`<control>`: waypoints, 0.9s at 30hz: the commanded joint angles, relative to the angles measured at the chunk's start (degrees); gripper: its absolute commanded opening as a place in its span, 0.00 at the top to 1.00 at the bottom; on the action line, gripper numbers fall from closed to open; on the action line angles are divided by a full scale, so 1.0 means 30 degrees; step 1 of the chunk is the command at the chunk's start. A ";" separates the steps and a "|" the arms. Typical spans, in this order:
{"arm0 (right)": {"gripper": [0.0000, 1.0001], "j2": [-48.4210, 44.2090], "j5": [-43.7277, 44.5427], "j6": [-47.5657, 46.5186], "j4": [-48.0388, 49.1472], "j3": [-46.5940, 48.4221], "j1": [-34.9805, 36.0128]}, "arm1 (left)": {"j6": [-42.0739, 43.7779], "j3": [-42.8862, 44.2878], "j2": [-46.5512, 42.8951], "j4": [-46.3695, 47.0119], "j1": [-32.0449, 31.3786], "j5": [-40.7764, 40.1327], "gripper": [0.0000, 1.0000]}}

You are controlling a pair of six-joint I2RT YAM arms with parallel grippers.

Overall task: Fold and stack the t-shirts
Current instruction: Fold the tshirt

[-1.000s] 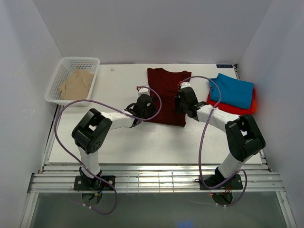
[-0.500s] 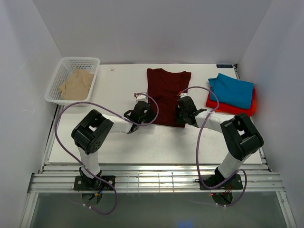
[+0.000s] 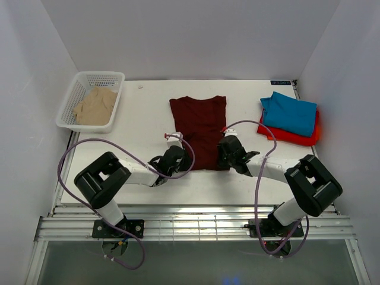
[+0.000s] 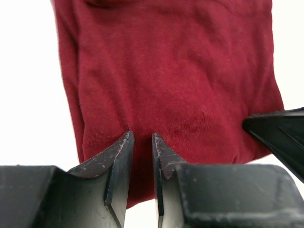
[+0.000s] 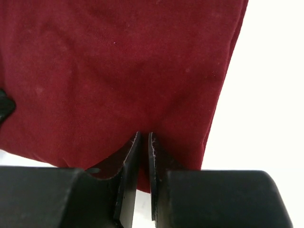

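My left gripper is well in from the maroon t-shirt's near corner. Next, I open it and take the hem at that corner (image 4: pixel 85 154) before I fold toward the t-shirt's collar.
The dark maroon t-shirt (image 3: pixel 199 127), folded into a long strip, lies in the middle of the table, collar end far. My left gripper (image 3: pixel 178 159) sits at its near left corner and my right gripper (image 3: pixel 224 155) at its near right corner. In the left wrist view the left gripper (image 4: pixel 141 135) has its jaws drawn close on the maroon hem (image 4: pixel 175 71). The right gripper (image 5: pixel 144 135) is pinched nearly tight on the hem (image 5: pixel 118 61) in the right wrist view. A folded teal-blue t-shirt (image 3: pixel 291 113) lies on a red-orange one (image 3: pixel 313 135) at the right. A beige t-shirt (image 3: pixel 95 105) lies crumpled in the basket.
The white mesh basket (image 3: pixel 67 116) stands at the far left corner. The stacked shirts sit near the right wall. White walls close in the table on three sides. Purple cables loop over both arms near the shirt's near end.
Both grippers have pulled back toward the near edge, closing on the hem. The maroon shirt has slid nearer and to the left with them.
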 commanded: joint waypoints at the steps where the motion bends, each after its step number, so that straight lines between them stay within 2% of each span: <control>1: 0.82 -0.0776 0.0535 0.1556 -0.2982 -0.1654 0.1598 | -0.1097 -0.1616 -0.0674 -0.2369 -0.1494 -0.0321 0.67; 6: 0.82 -0.2386 0.2173 0.3314 -0.4359 -0.2650 0.4176 | -0.2533 -0.2905 -0.2223 -0.3305 -0.3076 -0.1696 0.68; 10: 0.79 -0.3559 0.3960 0.4164 -0.5267 -0.2770 0.5261 | -0.3265 -0.2675 -0.3833 -0.5727 -0.4572 -0.3803 0.67; 14: 0.64 -0.5666 0.6332 0.4810 -0.7140 -0.2097 0.6403 | -0.2858 -0.1181 -0.5799 -0.8139 -0.5743 -0.6411 0.48; 15: 0.62 -0.6657 0.6570 0.4927 -0.7521 -0.1951 0.6580 | -0.2741 -0.0918 -0.6180 -0.8866 -0.5948 -0.6822 0.41; 18: 0.49 -0.8475 0.7331 0.5630 -0.8870 -0.1715 0.7166 | -0.3031 -0.0155 -0.7353 -1.0598 -0.6360 -0.7850 0.29; 22: 0.42 -0.9975 0.7451 0.6157 -0.9604 -0.2387 0.7372 | -0.3734 -0.0328 -0.7853 -1.1568 -0.6565 -0.7824 0.27; 27: 0.42 -1.0330 0.7568 0.6948 -1.0102 -0.3412 0.7344 | -0.5199 -0.1294 -0.7386 -1.1803 -0.6566 -0.7413 0.26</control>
